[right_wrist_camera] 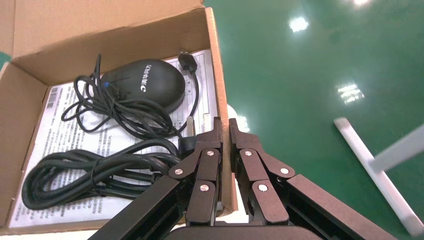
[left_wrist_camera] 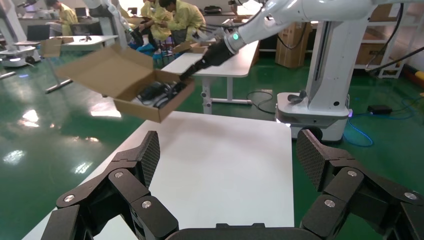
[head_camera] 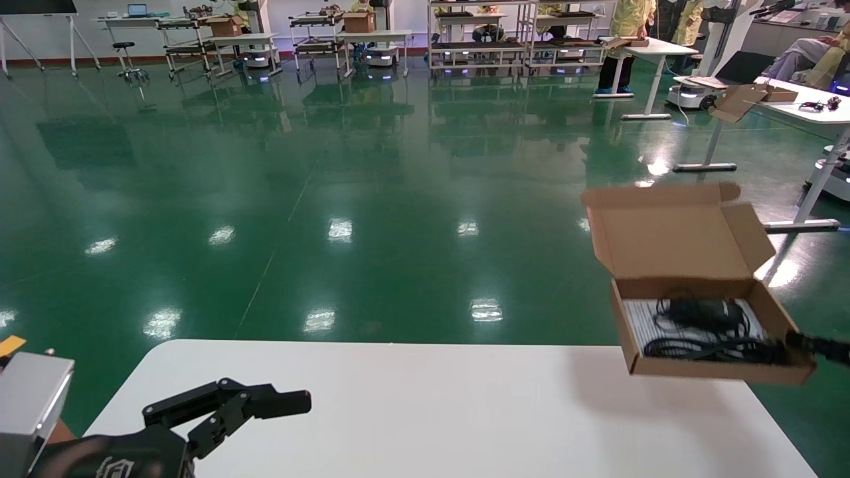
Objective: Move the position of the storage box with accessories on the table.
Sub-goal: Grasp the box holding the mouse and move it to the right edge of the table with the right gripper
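Next, I release the storage box, which hangs above the table's far corner now, from my right gripper on the shaded end of the white table (head_camera: 711, 421), just beneath it.
The storage box (head_camera: 704, 364), brown cardboard with its flap lid standing open, hangs above the far right corner of the white table (head_camera: 425, 411). My right gripper (head_camera: 793, 341) is shut on the box's right side wall (right_wrist_camera: 216, 65); in the right wrist view the right gripper (right_wrist_camera: 224, 126) has the cardboard pinched between its fingers. Inside lie the accessories: a black mouse (right_wrist_camera: 145, 85), its coiled cable (right_wrist_camera: 95, 170) and a white printed sheet (right_wrist_camera: 65, 130). My left gripper (head_camera: 265, 396) rests open and empty over the near left corner; in its own view the left gripper (left_wrist_camera: 227, 155) faces the lifted box (left_wrist_camera: 135, 75).
Green floor lies beyond the table's far and right edges. A white desk (head_camera: 817, 109) with another carton stands at the far right. A white robot base (left_wrist_camera: 320, 100) stands past the table's end in the left wrist view. Racks and people are far behind.
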